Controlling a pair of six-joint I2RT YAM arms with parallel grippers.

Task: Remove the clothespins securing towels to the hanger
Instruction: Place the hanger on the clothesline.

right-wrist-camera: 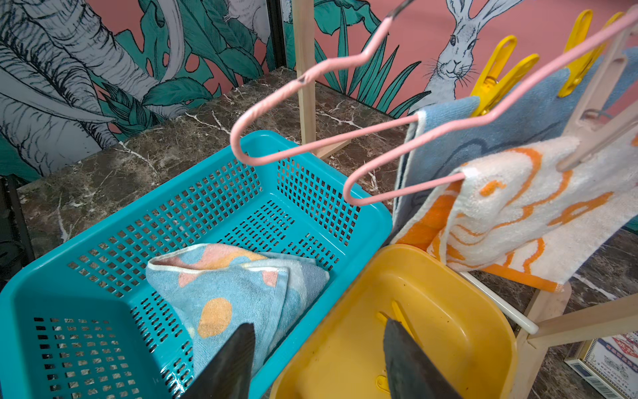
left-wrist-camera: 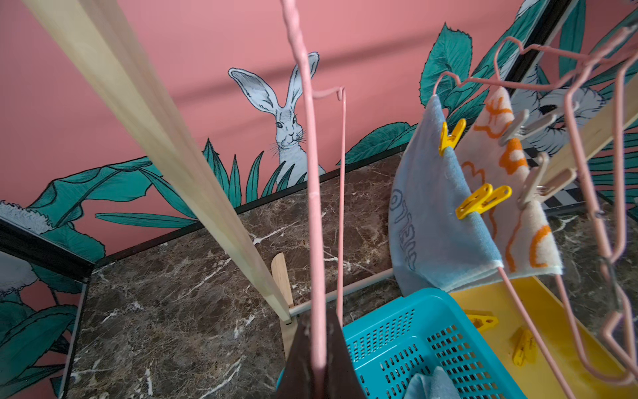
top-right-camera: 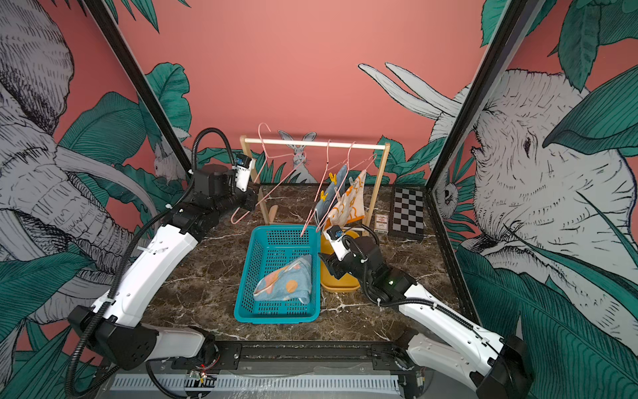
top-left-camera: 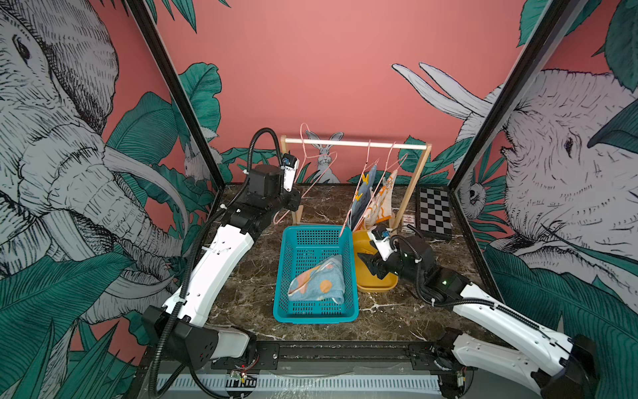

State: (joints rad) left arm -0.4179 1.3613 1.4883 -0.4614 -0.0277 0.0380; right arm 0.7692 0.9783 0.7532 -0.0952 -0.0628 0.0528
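Next, my left gripper releases the bare pink hanger close beside the rack's nearer wooden post (top-left-camera: 300, 167), so that it hangs from the rail.
My left gripper (left-wrist-camera: 318, 316) is shut on the wire of a bare pink hanger (top-left-camera: 303, 162) that it holds tilted, its hook still above the left end of the wooden rail. Two more pink hangers carry a blue towel (left-wrist-camera: 431, 214) and a cream towel with orange outlines (left-wrist-camera: 518, 221). Two yellow clothespins (left-wrist-camera: 483, 202) pin the blue towel and two beige clothespins (left-wrist-camera: 545, 186) pin the cream one. A light blue spotted towel (right-wrist-camera: 224, 286) lies in the teal basket (top-left-camera: 281, 276). My right gripper (right-wrist-camera: 318, 324) hangs open and holds nothing, above the edge between the basket and the yellow tray (right-wrist-camera: 448, 311).
Loose yellow clothespins (left-wrist-camera: 483, 321) lie in the yellow tray. The wooden rack (top-left-camera: 355, 143) stands at the back of the marble table. A checkerboard (top-left-camera: 435, 212) and a small card box (top-left-camera: 408, 219) lie to its right. Printed walls close both sides.
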